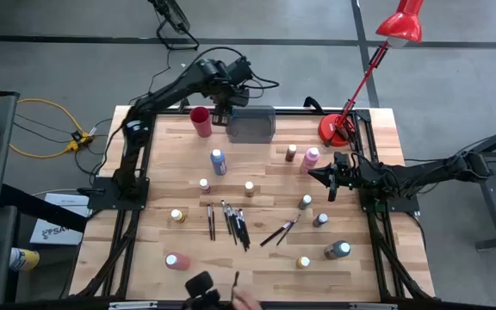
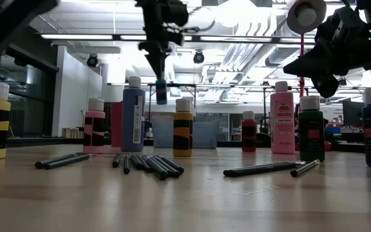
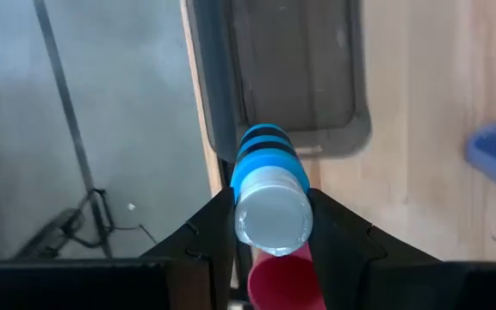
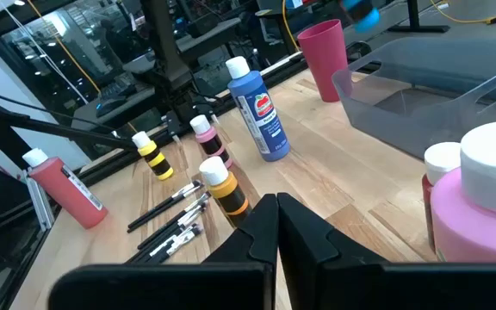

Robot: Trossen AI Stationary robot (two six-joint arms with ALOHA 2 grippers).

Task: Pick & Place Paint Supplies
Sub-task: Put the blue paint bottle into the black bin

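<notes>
The robot's left gripper needs to release the small blue bottle, now raised at the table's far side, inside the grey tray's far corner (image 1: 234,115) (image 3: 259,110) beside the red cup.
My left gripper (image 1: 223,109) is raised at the table's far side, between the red cup (image 1: 201,120) and the grey tray (image 1: 251,126), shut on a small blue bottle (image 3: 267,164) with a pale cap. My right gripper (image 4: 278,205) is shut on nothing and hovers above the right half of the table (image 1: 328,178), beside the tall pink bottle (image 1: 310,159). A tall blue bottle (image 1: 219,161), a brown one (image 1: 291,152) and several small bottles stand on their bases on the wood. Several dark-handled brushes (image 1: 231,220) lie flat near the middle. My left gripper pinches the small blue bottle between its two fingers (image 3: 216,220) at the top end, on either side of the pale cap (image 3: 272,220). The fingers come from above, pointing down. The bottle is lifted clear and hangs upright below them (image 2: 161,91), over the tray's far-left corner.
A red desk lamp stands with its base (image 1: 335,131) at the far right corner, its arm slanting up and away past the far edge. A dark device (image 1: 201,288) sits at the near edge. Bare wood lies between the tray and the bottles.
</notes>
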